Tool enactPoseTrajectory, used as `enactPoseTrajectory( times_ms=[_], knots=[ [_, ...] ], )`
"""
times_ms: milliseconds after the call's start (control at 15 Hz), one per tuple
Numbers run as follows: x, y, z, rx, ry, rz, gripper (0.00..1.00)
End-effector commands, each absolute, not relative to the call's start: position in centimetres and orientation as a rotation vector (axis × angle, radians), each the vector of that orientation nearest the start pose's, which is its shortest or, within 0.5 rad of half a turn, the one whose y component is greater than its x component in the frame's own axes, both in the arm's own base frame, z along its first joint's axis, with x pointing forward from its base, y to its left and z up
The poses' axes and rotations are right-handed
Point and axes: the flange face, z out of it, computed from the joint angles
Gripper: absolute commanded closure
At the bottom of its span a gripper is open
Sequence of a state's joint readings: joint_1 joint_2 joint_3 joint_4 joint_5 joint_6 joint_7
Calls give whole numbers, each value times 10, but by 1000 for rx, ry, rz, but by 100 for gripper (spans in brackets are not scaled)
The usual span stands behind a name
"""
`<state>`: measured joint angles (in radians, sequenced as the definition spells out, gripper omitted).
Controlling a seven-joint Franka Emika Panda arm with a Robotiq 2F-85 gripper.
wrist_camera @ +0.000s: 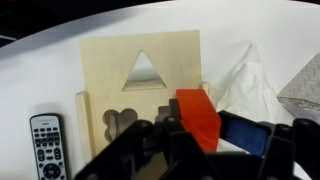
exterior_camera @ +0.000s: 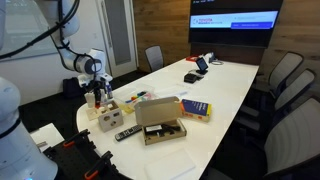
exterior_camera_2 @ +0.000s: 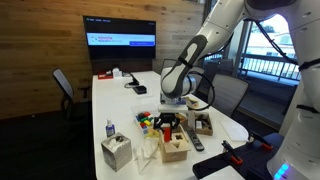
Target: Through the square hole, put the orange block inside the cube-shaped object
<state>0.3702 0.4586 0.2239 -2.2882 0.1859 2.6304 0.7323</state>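
Observation:
Next, my gripper lets go of the orange block inside the pale wooden cube, through the opening (exterior_camera: pixel 110 116) (wrist_camera: pixel 172 122) next to its flower-shaped hole.
In the wrist view my gripper (wrist_camera: pixel 195 135) is shut on the orange block (wrist_camera: pixel 198 112), a small red-orange piece held just above the near edge of the cube-shaped object (wrist_camera: pixel 140 70). That pale wooden cube shows a triangular hole on its top face and a flower-shaped hole in the same face; a corner of what looks like a square hole shows by the gripper. In both exterior views the gripper (exterior_camera: pixel 97 96) (exterior_camera_2: pixel 172 126) hangs right over the cube (exterior_camera: pixel 108 118) (exterior_camera_2: pixel 177 149) at the table's end.
A remote control (wrist_camera: pixel 45 143) lies beside the cube. A crumpled white bag (wrist_camera: pixel 245 85) and a grey tissue box (exterior_camera_2: pixel 117 152) are on the other side. An open cardboard box (exterior_camera: pixel 160 122), a blue book (exterior_camera: pixel 196 108) and small coloured pieces (exterior_camera_2: pixel 147 120) lie nearby.

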Motion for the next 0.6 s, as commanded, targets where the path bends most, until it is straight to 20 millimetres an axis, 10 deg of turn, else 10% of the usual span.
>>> enactPoseTrajectory(
  times_ms=[0, 533],
  knots=[
    [423, 295, 147, -3041, 478, 293, 87],
    [431, 286, 145, -3082, 496, 253, 87]
  ],
)
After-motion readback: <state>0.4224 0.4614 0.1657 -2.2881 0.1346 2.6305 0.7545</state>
